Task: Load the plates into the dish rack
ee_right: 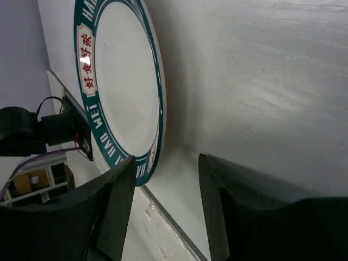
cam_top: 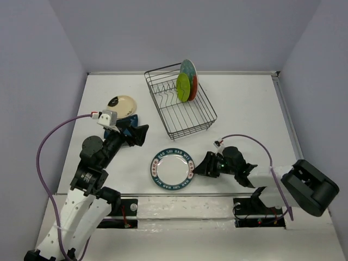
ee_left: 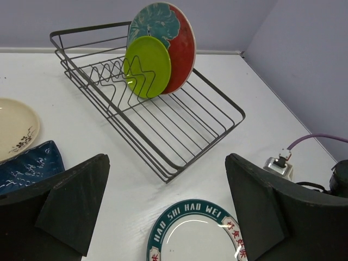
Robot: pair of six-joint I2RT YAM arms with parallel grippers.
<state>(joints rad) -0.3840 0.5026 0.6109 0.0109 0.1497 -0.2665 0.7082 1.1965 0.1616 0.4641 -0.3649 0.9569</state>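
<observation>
I need to next close my left gripper on the outer edge [cam_top: 106,134] of the dark blue plate, facing away from the dish rack.
The black wire dish rack [cam_top: 187,111] stands at the back centre, also in the left wrist view [ee_left: 179,128]. The red-and-teal plate [cam_top: 190,72] and lime green plate [cam_top: 182,87] stand upright in it. The white lettered plate [cam_top: 173,167] lies flat near the front edge. My right gripper [cam_top: 200,165] is open, low at that plate's right rim [ee_right: 119,81], one finger [ee_right: 117,209] by the rim. My left gripper [cam_top: 143,136] is open and empty, above the table left of the rack. The cream plate [cam_top: 122,103] and dark blue plate [cam_top: 130,120] lie at the left.
Grey walls close in the white table [cam_top: 244,109] on three sides. A purple cable [cam_top: 46,147] loops off the left arm, another [cam_top: 255,142] off the right. The table's front edge [ee_right: 163,209] runs just beneath my right gripper.
</observation>
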